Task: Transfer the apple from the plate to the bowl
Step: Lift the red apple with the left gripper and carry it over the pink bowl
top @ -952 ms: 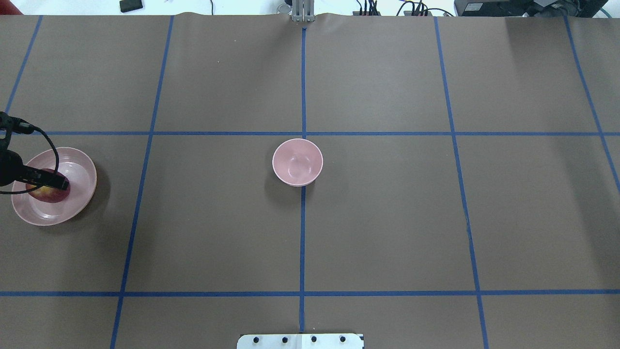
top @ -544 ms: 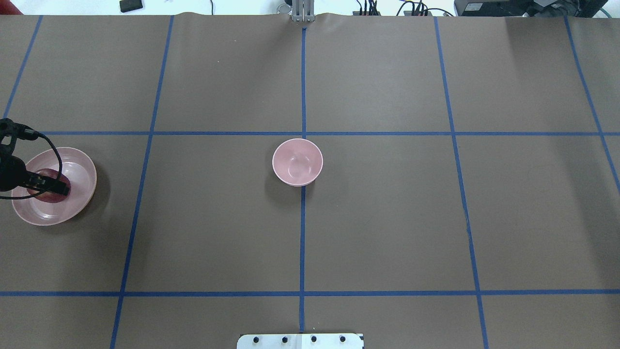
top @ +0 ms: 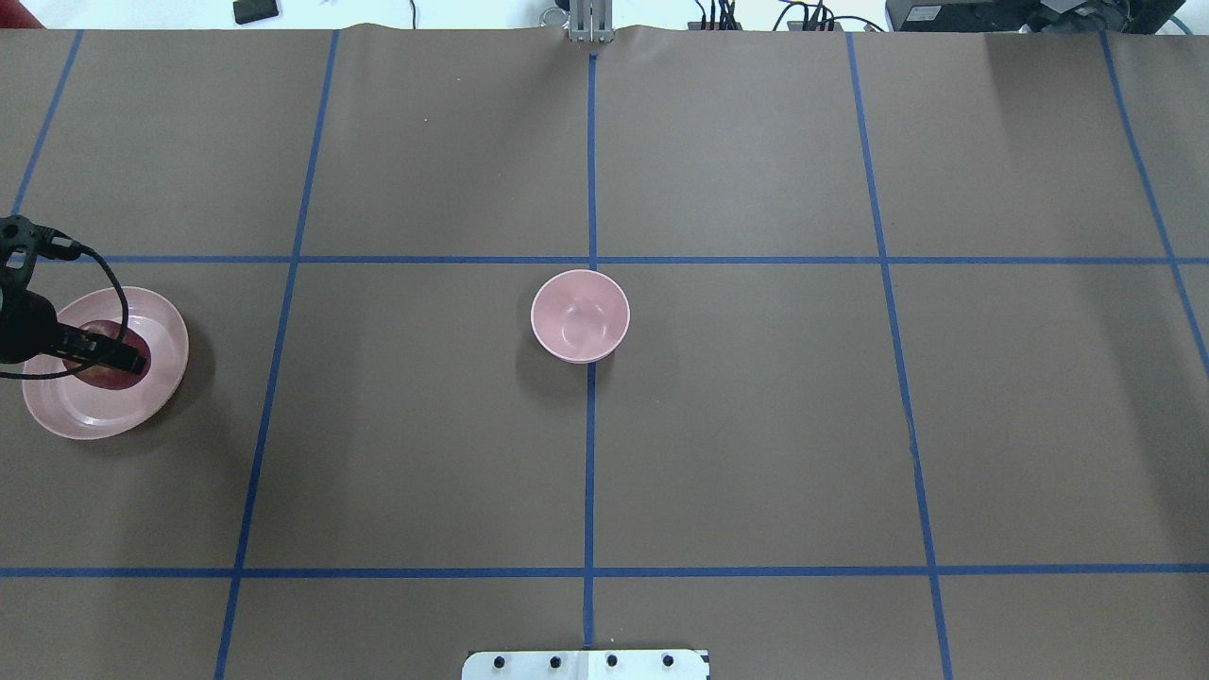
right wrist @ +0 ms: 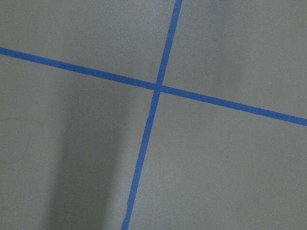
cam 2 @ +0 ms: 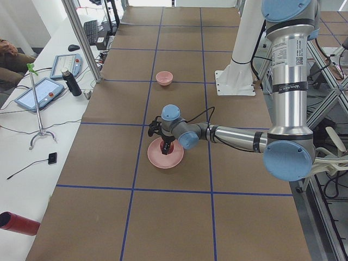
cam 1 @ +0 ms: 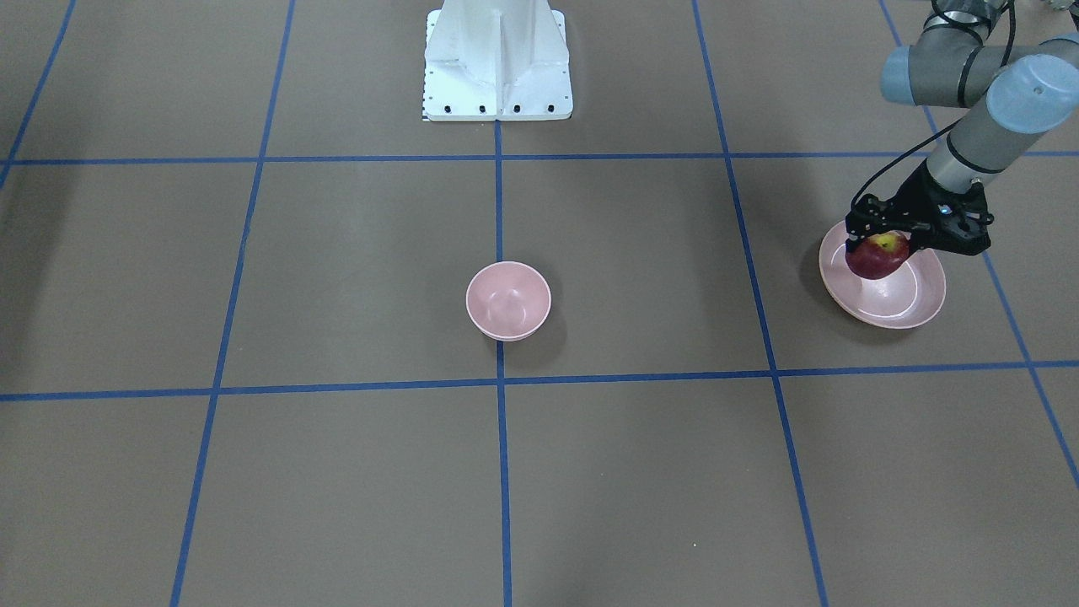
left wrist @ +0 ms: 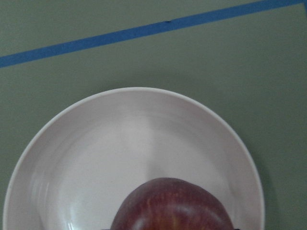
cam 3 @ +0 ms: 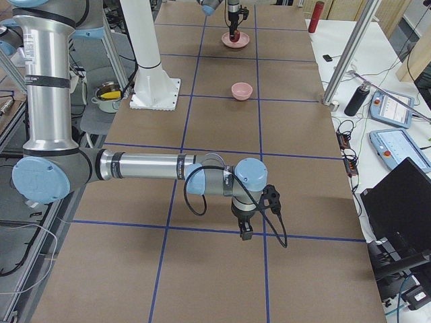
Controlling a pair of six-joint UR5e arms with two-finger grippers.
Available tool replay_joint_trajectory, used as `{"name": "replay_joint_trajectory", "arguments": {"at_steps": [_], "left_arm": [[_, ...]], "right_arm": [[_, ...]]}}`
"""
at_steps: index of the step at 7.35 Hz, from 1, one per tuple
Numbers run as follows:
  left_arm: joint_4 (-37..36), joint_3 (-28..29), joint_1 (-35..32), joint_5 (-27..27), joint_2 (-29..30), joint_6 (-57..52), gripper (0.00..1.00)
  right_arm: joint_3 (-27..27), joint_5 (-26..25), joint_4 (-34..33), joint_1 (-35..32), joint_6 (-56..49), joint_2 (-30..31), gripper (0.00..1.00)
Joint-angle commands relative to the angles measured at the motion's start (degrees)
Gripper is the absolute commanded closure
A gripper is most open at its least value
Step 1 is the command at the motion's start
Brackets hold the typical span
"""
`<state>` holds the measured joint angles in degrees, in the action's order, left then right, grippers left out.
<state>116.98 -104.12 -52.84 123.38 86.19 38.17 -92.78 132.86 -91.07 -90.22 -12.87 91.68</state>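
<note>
Next, my left gripper releases the apple inside the small deep pink bowl (cam 1: 506, 309) at the center of the table.
The dark red apple (cam 1: 877, 257) with a yellow-green top sits between the fingers of my left gripper (cam 1: 881, 246), just above the wide pink plate (cam 1: 906, 299). In the overhead view the gripper (top: 106, 359) covers most of the apple (top: 99, 376) over the plate (top: 156, 378) at the table's far left. The left wrist view shows the apple (left wrist: 175, 206) close below, with the plate (left wrist: 120, 143) under it. The small deep pink bowl (top: 580, 315) stands empty at the table's centre, far from the plate. My right gripper (cam 3: 245, 233) shows only in the exterior right view, so I cannot tell whether it is open or shut.
Blue tape lines divide the brown table into squares. The robot's white base (cam 1: 497, 59) stands at mid-table on the robot's side. A side bench with tablets and a dark bottle (cam 2: 71, 82) runs beyond the far edge.
My left gripper has closed in on the apple and shifted slightly to the right and away from the robot over the plate. The bowl has not moved.
</note>
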Motion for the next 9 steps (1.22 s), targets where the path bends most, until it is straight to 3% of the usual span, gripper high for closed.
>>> {"name": "replay_joint_trajectory", "arguments": {"at_steps": [1, 3, 4, 6, 8, 9], "left_arm": [[-27.4, -12.9, 0.2, 0.6, 10.2, 2.2, 1.0], [-44.6, -12.9, 4.3, 0.5, 29.5, 12.7, 1.0], [-46.1, -8.9, 8.9, -0.7, 37.7, 21.2, 1.0], [-40.6, 5.3, 15.6, -6.1, 50.6, 31.9, 1.0], [-25.7, 18.8, 17.9, -10.0, 54.3, 36.4, 1.0], [-22.4, 23.2, 18.7, -11.0, 55.4, 37.0, 1.0]], "right_arm": [[0.1, -0.1, 0.0, 0.0, 0.0, 0.4, 0.0], [0.0, 0.0, 0.0, -0.1, 0.0, 0.9, 0.0], [0.0, 0.0, 0.0, -0.3, 0.0, 1.0, 0.0], [0.0, -0.1, 0.0, -0.3, 0.3, 1.0, 0.0], [0.1, -0.1, -0.1, -0.3, 0.3, 1.1, 0.0], [0.1, -0.1, -0.1, -0.3, 0.3, 1.1, 0.0]]}}
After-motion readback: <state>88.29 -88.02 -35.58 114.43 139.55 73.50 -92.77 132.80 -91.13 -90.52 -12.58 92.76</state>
